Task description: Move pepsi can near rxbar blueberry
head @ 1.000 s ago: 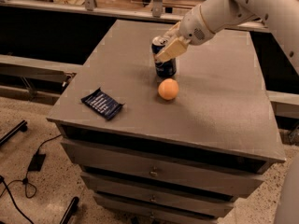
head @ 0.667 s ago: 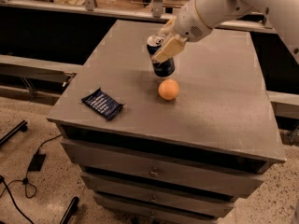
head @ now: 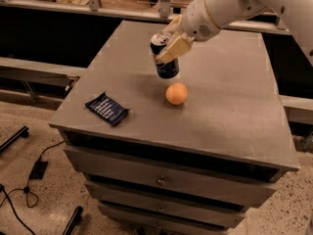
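Observation:
The robot's gripper will set the pepsi can upright on the grey tabletop [head: 131,88] just behind the rxbar blueberry, toward the orange ball.
The pepsi can [head: 165,58], dark blue with a silver top, is held tilted just above the grey tabletop [head: 230,97], behind the orange ball [head: 176,93]. My gripper [head: 171,43] comes in from the upper right and is shut on the can, one pale finger across its front. The rxbar blueberry [head: 107,108], a flat navy wrapper with pale lines, lies near the table's front left corner, well left of and nearer than the can.
The table is a grey drawer cabinet with its front edge [head: 171,146] close to the wrapper. A dark bench runs behind it. Cables [head: 29,180] and stand legs lie on the speckled floor at the left.
The gripper has lifted the pepsi can off the table and carried it slightly left, tilting it. The ball and the wrapper have not moved.

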You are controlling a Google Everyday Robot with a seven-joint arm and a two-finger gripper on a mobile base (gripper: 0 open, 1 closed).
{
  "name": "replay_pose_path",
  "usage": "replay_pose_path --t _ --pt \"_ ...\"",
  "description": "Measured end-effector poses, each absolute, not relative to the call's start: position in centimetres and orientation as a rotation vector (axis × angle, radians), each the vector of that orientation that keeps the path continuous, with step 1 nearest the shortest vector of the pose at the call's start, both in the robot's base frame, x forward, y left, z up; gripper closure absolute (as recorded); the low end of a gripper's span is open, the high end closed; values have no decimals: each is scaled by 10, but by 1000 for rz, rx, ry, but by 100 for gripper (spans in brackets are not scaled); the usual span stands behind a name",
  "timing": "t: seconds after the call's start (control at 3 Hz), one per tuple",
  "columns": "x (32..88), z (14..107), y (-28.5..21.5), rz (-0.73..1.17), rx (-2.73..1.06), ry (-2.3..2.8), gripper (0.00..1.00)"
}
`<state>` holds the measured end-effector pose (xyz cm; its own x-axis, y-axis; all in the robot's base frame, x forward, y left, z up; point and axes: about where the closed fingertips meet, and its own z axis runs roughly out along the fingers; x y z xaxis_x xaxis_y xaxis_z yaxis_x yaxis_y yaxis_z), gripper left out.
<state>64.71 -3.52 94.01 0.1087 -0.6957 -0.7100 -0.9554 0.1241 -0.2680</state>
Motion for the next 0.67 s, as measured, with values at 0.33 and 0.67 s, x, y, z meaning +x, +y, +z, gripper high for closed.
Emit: replay_pose_path --t 0.33,0.67 --pt "656 943 -8 561 -1610 1574 100" --pt "662 944 28 662 -1625 1507 100"
